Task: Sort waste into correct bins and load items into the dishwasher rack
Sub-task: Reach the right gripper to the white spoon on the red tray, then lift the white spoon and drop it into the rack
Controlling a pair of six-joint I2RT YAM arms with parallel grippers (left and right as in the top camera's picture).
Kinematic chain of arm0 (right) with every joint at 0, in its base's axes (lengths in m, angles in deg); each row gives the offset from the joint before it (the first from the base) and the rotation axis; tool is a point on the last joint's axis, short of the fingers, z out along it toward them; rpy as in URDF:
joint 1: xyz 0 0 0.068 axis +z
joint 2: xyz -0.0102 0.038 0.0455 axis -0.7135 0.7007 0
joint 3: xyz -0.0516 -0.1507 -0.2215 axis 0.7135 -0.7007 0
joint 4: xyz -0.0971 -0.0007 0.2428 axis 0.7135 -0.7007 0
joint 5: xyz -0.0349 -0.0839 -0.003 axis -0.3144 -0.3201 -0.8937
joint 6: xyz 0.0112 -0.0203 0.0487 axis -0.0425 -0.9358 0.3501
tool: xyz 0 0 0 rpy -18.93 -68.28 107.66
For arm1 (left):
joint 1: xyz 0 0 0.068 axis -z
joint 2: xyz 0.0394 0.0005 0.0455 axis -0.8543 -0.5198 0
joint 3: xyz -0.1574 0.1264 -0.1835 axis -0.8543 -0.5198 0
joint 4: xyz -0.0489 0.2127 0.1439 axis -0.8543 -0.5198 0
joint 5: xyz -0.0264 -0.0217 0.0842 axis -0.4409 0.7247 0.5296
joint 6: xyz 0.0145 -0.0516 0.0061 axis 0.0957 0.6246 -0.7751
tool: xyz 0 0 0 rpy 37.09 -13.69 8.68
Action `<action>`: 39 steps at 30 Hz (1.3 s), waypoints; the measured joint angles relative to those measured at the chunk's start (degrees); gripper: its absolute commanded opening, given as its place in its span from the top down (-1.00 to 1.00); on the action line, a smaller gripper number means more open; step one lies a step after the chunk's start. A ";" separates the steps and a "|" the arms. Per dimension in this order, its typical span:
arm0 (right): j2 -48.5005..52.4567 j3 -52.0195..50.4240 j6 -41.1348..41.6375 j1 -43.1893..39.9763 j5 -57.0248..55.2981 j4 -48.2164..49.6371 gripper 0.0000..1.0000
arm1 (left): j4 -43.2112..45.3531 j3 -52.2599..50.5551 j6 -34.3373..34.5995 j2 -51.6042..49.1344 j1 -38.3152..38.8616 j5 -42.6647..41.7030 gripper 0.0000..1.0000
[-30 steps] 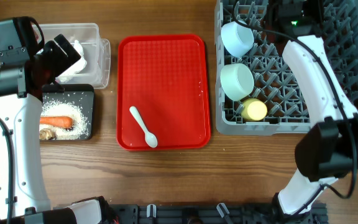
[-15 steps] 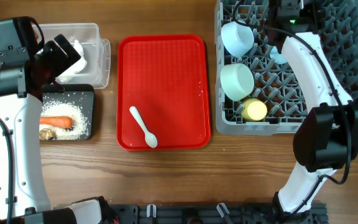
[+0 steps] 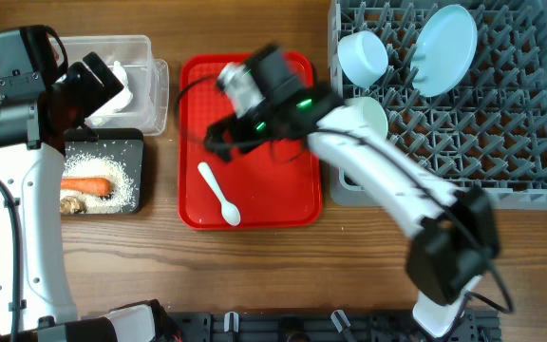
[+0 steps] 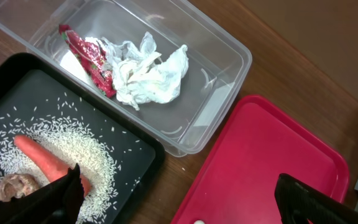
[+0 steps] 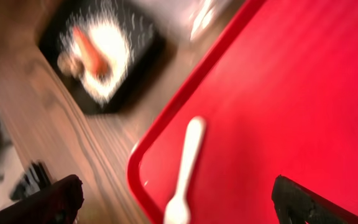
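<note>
The white spoon is in the red tray. Next, my right gripper grabs it by the handle's narrow part (image 3: 220,196) (image 5: 181,189), close to the spoon's scooping end.
My right gripper (image 3: 228,141) hangs open and empty over the red tray (image 3: 273,190), blurred. In its wrist view the white spoon (image 5: 186,163) lies between the open fingers (image 5: 50,200), untouched. The spoon (image 3: 218,193) rests at the tray's front left. The grey rack (image 3: 511,142) holds the pale blue plate (image 3: 444,38) on edge, the blue bowl (image 3: 362,57) and the green bowl (image 3: 370,116); the arm hides the yellow cup. My left gripper (image 4: 182,208) stays open above the clear tub (image 4: 229,56), which holds tissue (image 4: 148,74) and a red wrapper (image 4: 89,53).
The black tray (image 3: 137,195) in front of the tub (image 3: 152,57) holds a carrot (image 3: 85,185), rice (image 3: 104,167) and a brown lump (image 3: 69,203). My right arm stretches across the rack's front left corner and the red tray's right side.
The right gripper opened and left the plate standing in the rack. It then swung fast to the left, over the red tray and the spoon. The left arm stayed still.
</note>
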State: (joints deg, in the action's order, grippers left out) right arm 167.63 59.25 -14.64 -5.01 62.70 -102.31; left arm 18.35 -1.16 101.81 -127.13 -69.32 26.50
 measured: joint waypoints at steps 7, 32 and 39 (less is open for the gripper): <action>13.25 -0.24 10.23 8.70 -13.14 -1.68 -0.22 | -0.02 0.00 -0.02 0.00 0.00 0.02 -1.00; 16.90 1.18 16.17 10.43 -13.20 2.43 0.91 | 0.00 0.00 -0.02 0.00 0.00 0.02 -1.00; 0.42 1.18 13.31 -1.20 -15.78 -5.95 0.91 | -0.02 0.00 0.00 0.00 0.00 0.02 -1.00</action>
State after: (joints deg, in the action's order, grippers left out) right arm 168.04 60.43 -1.33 -6.21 46.91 -108.26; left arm 18.33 -1.16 101.81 -127.13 -69.32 26.52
